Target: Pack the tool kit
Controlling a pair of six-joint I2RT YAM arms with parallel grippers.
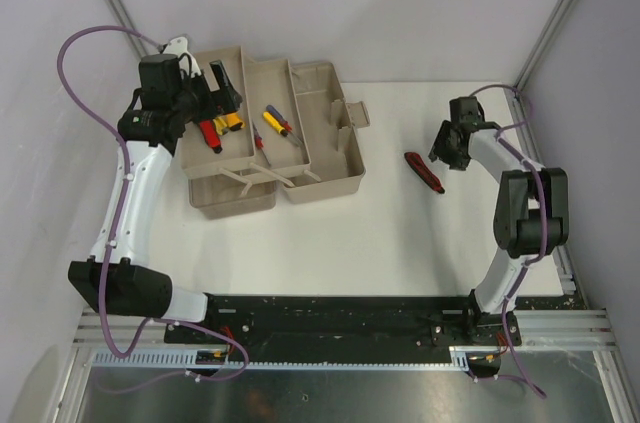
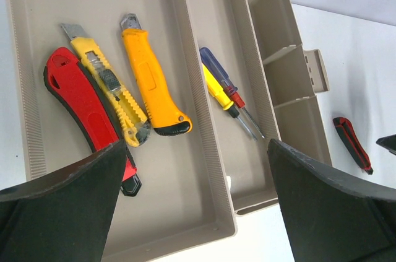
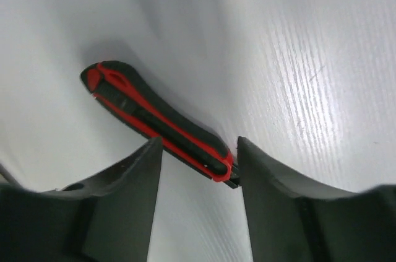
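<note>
The red-and-black cutter lies at a slant across my right gripper's fingers, so next I turn my right gripper to line up with it and close around the cutter's middle [image 1: 424, 172].
The beige tool kit box [image 1: 322, 161] stands open on the white table with its trays swung out to the left. The left tray [image 2: 179, 212] holds a red cutter [image 2: 77, 98], a slim yellow cutter [image 2: 105, 85] and a thick yellow knife [image 2: 151, 82]. Three small screwdrivers [image 2: 224, 87] lie in the middle tray. My left gripper [image 2: 197, 150] hovers open above the left tray, holding nothing. A red-and-black cutter [image 3: 154, 116] lies on the table right of the box. My right gripper [image 3: 199, 144] is still off to the right of it, fingers apart, not clamped.
The box's deep compartment [image 1: 330, 113] with dividers faces the right arm. Grey walls enclose the table at back and sides. White tabletop [image 1: 400, 243] stretches between the box and the arm bases.
</note>
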